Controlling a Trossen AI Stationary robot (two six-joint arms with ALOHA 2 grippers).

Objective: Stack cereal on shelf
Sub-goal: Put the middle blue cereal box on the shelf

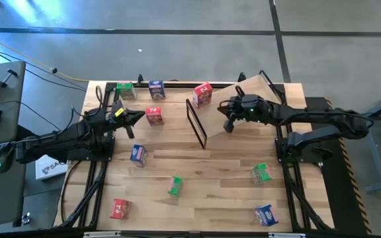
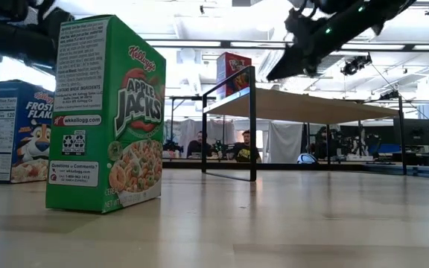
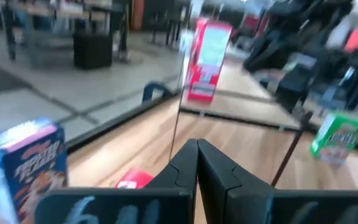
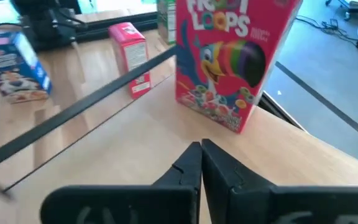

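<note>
The blue cereal box nearest my left arm's base stands to be gripped next by my left gripper at the box's top (image 1: 137, 153).
The shelf (image 1: 243, 106) is a tilted plywood board with a black frame end (image 1: 197, 123). One red cereal box (image 4: 232, 62) stands on the board's far part (image 1: 202, 94). My right gripper (image 1: 229, 125) hovers shut over the board, just short of that box (image 4: 201, 149). My left gripper (image 1: 139, 118) is shut beside another red box (image 1: 154, 116) on the table, and that box shows just under its fingertips (image 3: 197, 149). Further boxes stand on the table: green (image 1: 126, 90), blue (image 1: 156, 89), blue (image 1: 138, 155), green (image 1: 174, 186).
More boxes stand near the table's near edge: red (image 1: 120, 208), green (image 1: 261, 173), blue (image 1: 266, 214). In the low view a green box (image 2: 106, 112) and a blue one (image 2: 17, 130) stand close to the camera. People sit in the room behind (image 2: 244, 145).
</note>
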